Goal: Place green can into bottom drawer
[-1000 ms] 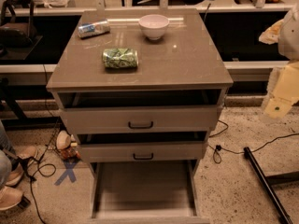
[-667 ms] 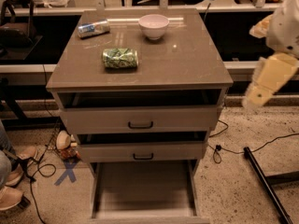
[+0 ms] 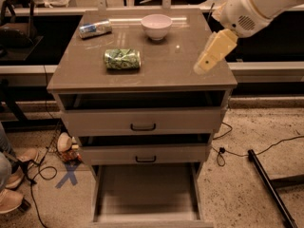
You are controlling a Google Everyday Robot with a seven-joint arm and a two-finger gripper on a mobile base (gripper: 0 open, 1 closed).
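Note:
Next, I move my gripper to the green can on top of the cabinet and close it around the middle of its body (image 3: 124, 58).
The green can (image 3: 122, 59) lies on its side on the cabinet top (image 3: 161, 75), left of centre. The bottom drawer (image 3: 145, 192) is pulled out wide, and its flat floor is bare. My gripper (image 3: 203, 64) hangs over the right part of the cabinet top, to the right of the can and apart from it. It carries nothing.
A silver-blue can (image 3: 95, 29) lies at the back left of the top and a white bowl (image 3: 156, 26) stands at the back centre. The two upper drawers (image 3: 142, 122) are slightly open. Cables, a black stand leg (image 3: 270, 186) and a person's shoes (image 3: 14, 179) are on the floor.
My arm has swung in from the right edge to over the right part of the cabinet top. The cans, bowl and drawers have not moved.

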